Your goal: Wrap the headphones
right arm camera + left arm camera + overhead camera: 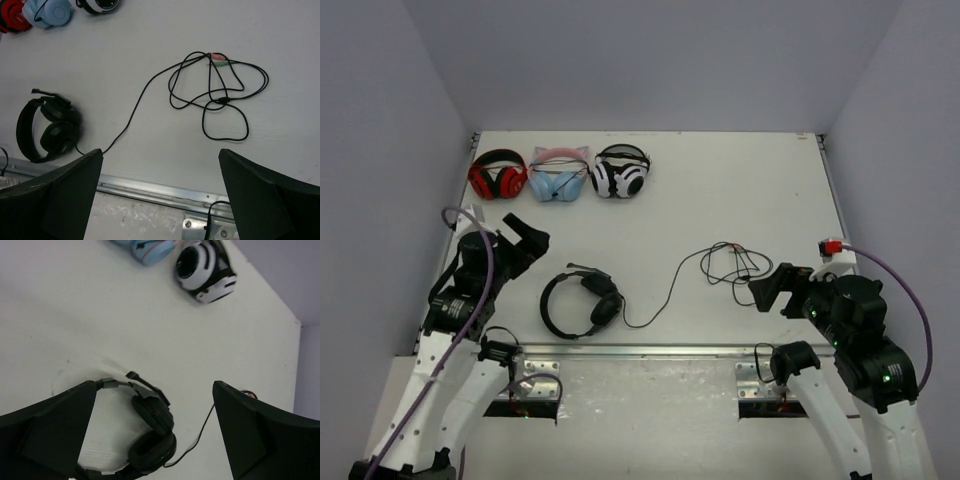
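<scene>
My left gripper is to move to the all-black headphones next, and it should close on the middle of the headband [543, 306], opposite the ear cups.
The all-black headphones [580, 303] lie flat near the table's front edge, left of centre, boom microphone pointing away. Their thin black cable [665, 295] runs right to a loose tangle [730, 262]. My left gripper [528, 238] hovers open and empty, up and left of the headset. In the left wrist view the headphones [150, 430] lie below and between the open fingers [55, 430]. My right gripper [770, 285] is open and empty, just right of the tangle. The right wrist view shows the headphones [47, 132], the cable tangle [220, 95] and the plugs [219, 57].
Three other headsets stand in a row at the back left: red-and-black [497, 178], blue-and-pink [558, 175], black-and-white [621, 172]. A metal rail [650, 350] runs along the table's front edge. Grey walls enclose the table at the back and both sides.
</scene>
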Robot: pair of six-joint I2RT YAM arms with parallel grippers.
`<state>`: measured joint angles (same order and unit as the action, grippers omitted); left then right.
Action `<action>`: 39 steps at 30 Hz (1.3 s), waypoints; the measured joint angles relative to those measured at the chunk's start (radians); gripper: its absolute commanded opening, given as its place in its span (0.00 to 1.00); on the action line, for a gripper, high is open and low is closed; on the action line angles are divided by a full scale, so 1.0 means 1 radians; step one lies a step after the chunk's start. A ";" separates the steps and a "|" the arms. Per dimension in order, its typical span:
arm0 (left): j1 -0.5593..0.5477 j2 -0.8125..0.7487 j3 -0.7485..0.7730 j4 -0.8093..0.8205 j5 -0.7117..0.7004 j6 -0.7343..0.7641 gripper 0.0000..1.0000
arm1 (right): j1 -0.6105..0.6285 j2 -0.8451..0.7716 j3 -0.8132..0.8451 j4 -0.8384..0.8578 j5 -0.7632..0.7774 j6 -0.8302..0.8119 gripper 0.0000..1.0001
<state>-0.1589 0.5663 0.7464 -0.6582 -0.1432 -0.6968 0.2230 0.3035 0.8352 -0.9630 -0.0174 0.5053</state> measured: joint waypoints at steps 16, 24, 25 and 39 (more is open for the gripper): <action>-0.210 0.560 -0.270 -0.055 -0.220 -0.404 0.98 | 0.000 -0.014 -0.145 0.092 -0.089 0.019 0.99; -0.440 0.799 -0.145 0.016 -0.327 -0.446 0.33 | 0.000 -0.021 -0.158 0.117 -0.117 0.023 0.99; -0.468 0.848 -0.109 0.017 -0.336 -0.441 0.26 | 0.000 -0.021 -0.158 0.119 -0.121 0.026 0.99; -0.726 1.028 0.226 -0.047 -0.410 -0.322 0.00 | 0.000 -0.013 -0.251 0.232 -0.275 0.048 0.99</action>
<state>-0.8845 1.5944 0.9726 -0.7055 -0.5533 -1.0183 0.2230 0.2905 0.5838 -0.7311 -0.2928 0.5537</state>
